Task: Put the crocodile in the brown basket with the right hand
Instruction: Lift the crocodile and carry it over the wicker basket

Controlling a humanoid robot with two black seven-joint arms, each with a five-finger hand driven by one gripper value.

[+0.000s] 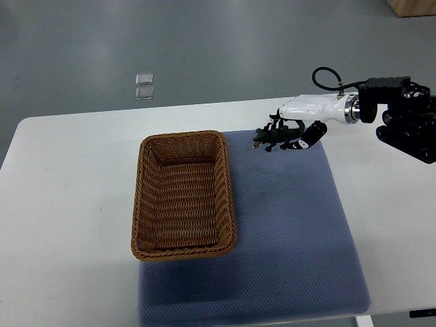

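Next, I set the crocodile, now at the blue mat's far edge, on the middle of the brown basket's woven bottom [187, 191] with my right gripper.
A small dark green toy crocodile [274, 138] is at the far edge of the blue mat, head pointing left toward the basket. My right hand [291, 131], white with black fingers, comes in from the right edge and has its fingers curled around the crocodile's body and tail. Whether the toy is lifted off the mat or still touching it cannot be told. The brown wicker basket [145, 204] stands left of the hand, rectangular and holding nothing. No left arm shows.
The basket and crocodile are on a blue-grey mat [286, 231] lying on a white table [61, 204]. Two small clear squares [144, 86] lie on the grey floor beyond the table's far edge.
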